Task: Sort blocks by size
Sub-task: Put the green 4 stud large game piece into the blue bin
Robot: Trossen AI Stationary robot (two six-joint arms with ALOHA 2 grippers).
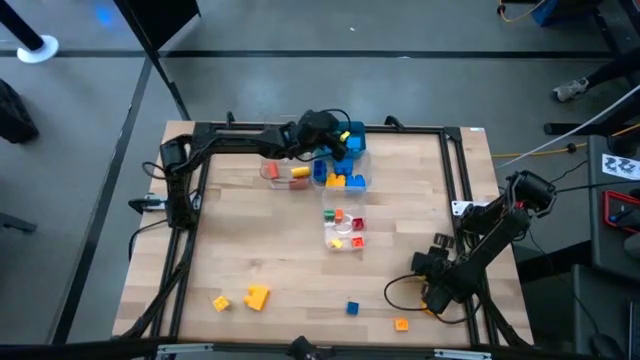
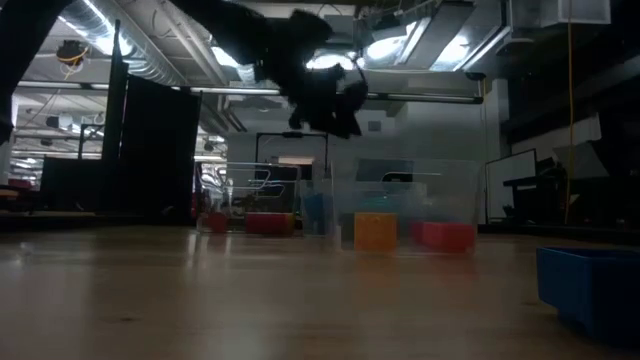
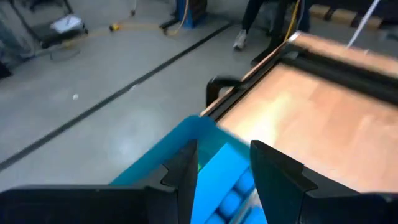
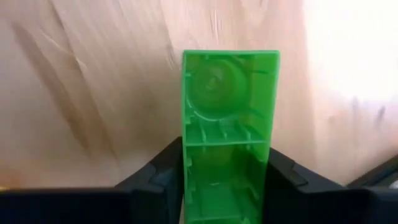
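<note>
I should lift and carry the green block over to the teal-blue tray (image 1: 325, 138), then open my right gripper to let go of it there, beside the blue blocks.
My left gripper (image 1: 338, 142) hangs high over the teal-blue tray (image 1: 357, 143) at the table's far middle and also shows in the low view (image 2: 335, 110). The gap between its fingers is empty, with a blue studded block (image 3: 225, 177) beyond, in the tray. My right gripper (image 1: 428, 290) is near the table's right front, shut on a green block (image 4: 229, 124) above bare wood. Loose blocks lie near the front edge: two yellow (image 1: 257, 296), one blue (image 1: 352, 308), one orange (image 1: 401, 323). My left gripper is open and empty above the tray, and the blue block lies in the tray. How far back the block reaches cannot be told. My right gripper pinches the green block's two long sides (image 4: 186, 168) between its two fingers. The block's hollow underside faces the wrist camera, and its free end sticks out past the fingertips, clear of the table.
Three clear tubs with blocks in them stand in the table's middle: one far left (image 1: 285, 172), one beside the tray (image 1: 342, 180), one nearer (image 1: 345, 232). A black frame (image 1: 455, 160) runs along the table's sides. Bare wood lies at the left and the middle front.
</note>
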